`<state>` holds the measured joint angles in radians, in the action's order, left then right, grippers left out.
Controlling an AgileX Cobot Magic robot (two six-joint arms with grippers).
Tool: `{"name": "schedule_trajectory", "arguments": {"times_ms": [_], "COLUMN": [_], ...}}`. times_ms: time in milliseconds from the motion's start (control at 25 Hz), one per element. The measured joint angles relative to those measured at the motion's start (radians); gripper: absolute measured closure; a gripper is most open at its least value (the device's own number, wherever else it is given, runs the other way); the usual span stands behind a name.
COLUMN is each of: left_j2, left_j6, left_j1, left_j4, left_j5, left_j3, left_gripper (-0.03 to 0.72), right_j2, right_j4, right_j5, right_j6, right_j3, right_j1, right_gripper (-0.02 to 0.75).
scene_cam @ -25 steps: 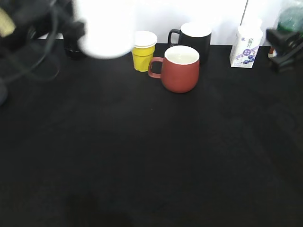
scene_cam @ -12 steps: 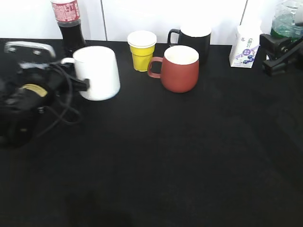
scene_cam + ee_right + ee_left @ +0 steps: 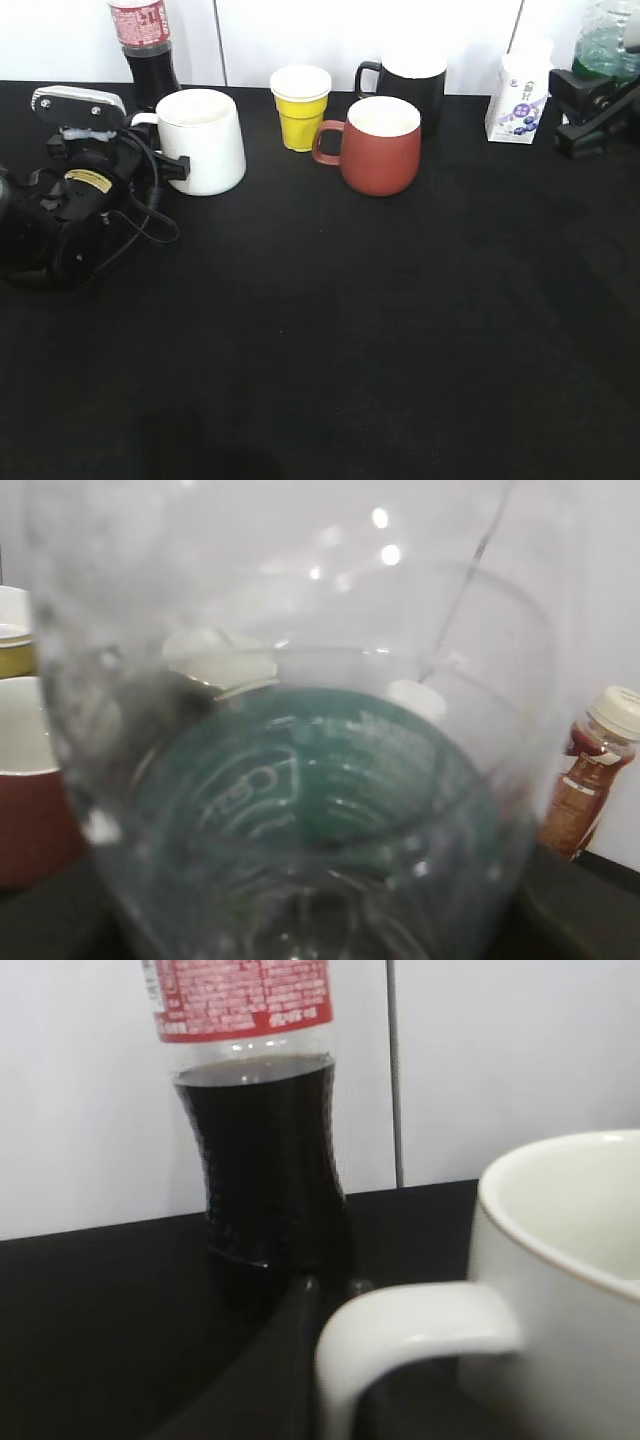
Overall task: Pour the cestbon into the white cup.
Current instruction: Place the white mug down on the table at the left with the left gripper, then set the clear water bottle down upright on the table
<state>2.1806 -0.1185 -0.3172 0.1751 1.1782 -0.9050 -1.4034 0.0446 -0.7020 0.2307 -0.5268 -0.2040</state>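
My right gripper has a place for the cestbon, now held above the table, on the black table [image 3: 520, 200] just in front of the small carton. Next, I put it down there.
The white cup [image 3: 203, 140] stands upright on the black table at the back left. My left gripper [image 3: 168, 168] is shut on its loop handle. In the left wrist view the handle [image 3: 400, 1335] sits between my dark fingers [image 3: 335, 1290], with the cup's rim [image 3: 560, 1210] at the right. My right gripper [image 3: 588, 102] is at the far right edge and is shut on the cestbon [image 3: 603, 42], holding it above the table. The cestbon's clear body and green label [image 3: 320, 780] fill the right wrist view and hide the jaws.
A cola bottle [image 3: 142, 45] with a red label stands just behind the white cup. A yellow cup [image 3: 301, 108], a red-brown mug [image 3: 381, 145], a black mug [image 3: 408, 82] and a small carton [image 3: 519, 98] line the back. A brown-labelled bottle [image 3: 588, 780] shows in the right wrist view.
My left arm brought the white cup down from high at the upper left and set it upright on the table. The right gripper with the cestbon has barely moved.
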Motion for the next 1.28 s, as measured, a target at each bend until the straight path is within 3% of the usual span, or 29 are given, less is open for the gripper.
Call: {"name": "schedule_trajectory", "arguments": {"times_ms": [80,200,320,680,840,1000,1160,1280], "left_j2": [0.000,0.000,-0.014,-0.220,-0.418,-0.518,-0.519,-0.519], "left_j6": [0.000,0.008,0.017,0.019,0.043,0.080,0.091,0.093], "left_j1": [0.000,-0.002,-0.013,-0.051,-0.051,-0.051,-0.051,-0.051], "left_j4": [0.000,-0.005,-0.018,-0.035,-0.054,-0.097,-0.155,-0.184], "left_j5": [0.005,0.035,0.070,0.035,0.034,0.035,0.035,0.035], "left_j3": [0.006,0.061,0.121,0.385,0.508,0.532,0.532,0.532], "left_gripper": [0.630,0.517,0.465,0.448,0.448,0.448,0.448,0.448], "right_j2": [0.000,0.000,0.000,-0.155,-0.344,-0.562,-0.629,-0.638], "right_j4": [0.000,0.000,0.000,-0.009,-0.144,-0.144,-0.144,-0.137], "right_j5": [-0.004,-0.007,-0.009,-0.098,-0.258,-0.329,-0.338,-0.271], "right_j6": [0.000,0.000,0.000,0.000,-0.056,-0.135,-0.248,-0.284], "right_j3": [0.000,0.000,0.000,0.000,-0.005,-0.102,-0.172,-0.157], "right_j1": [0.000,0.000,0.000,0.000,0.000,0.000,0.000,0.000], "right_gripper": [0.263,0.263,0.263,0.264,0.264,0.265,0.265,0.108]}}
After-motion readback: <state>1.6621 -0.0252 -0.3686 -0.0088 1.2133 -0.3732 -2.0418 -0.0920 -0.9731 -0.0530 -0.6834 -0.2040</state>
